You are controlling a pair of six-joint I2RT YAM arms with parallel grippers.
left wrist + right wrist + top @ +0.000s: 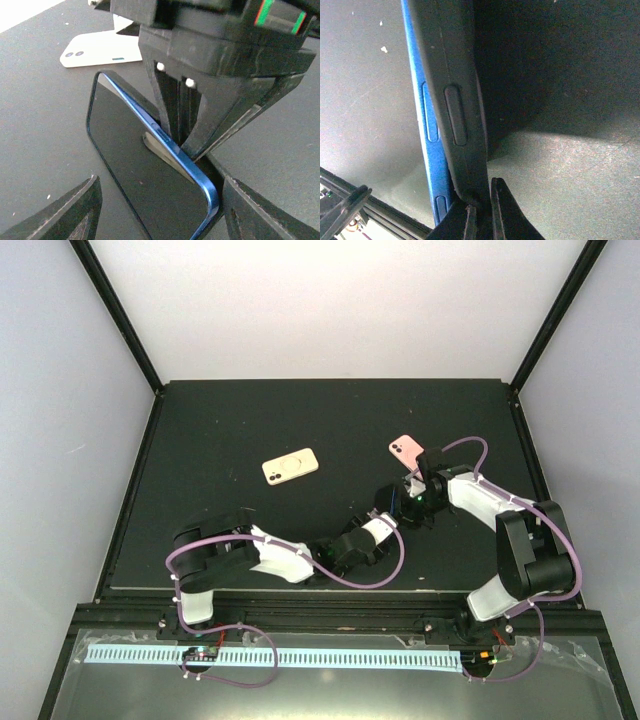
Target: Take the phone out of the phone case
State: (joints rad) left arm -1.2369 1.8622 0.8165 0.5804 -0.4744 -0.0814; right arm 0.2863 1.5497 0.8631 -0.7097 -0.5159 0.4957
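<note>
I'll release the dark case with my right gripper on the black mat (469, 463) between the pink phone and the mat's right side.
A blue phone (145, 190) with a dark screen stands tilted on edge, partly out of its dark case (455, 100). In the right wrist view its blue side (427, 125) shows left of the case's edge. My right gripper (485, 202) is shut on the case's edge; it also shows in the left wrist view (187, 127), behind the phone. My left gripper (160, 215) is open, its fingers (75, 210) straddling the phone's near end, with a gap at the left finger. In the top view both grippers meet right of centre, left (385, 512) and right (412, 496).
A cream phone case (290, 466) lies flat at the middle of the black mat (220, 420). A pink phone (405, 448) lies just behind the right gripper; it looks pale in the left wrist view (100, 50). Black frame posts stand at the mat's back corners.
</note>
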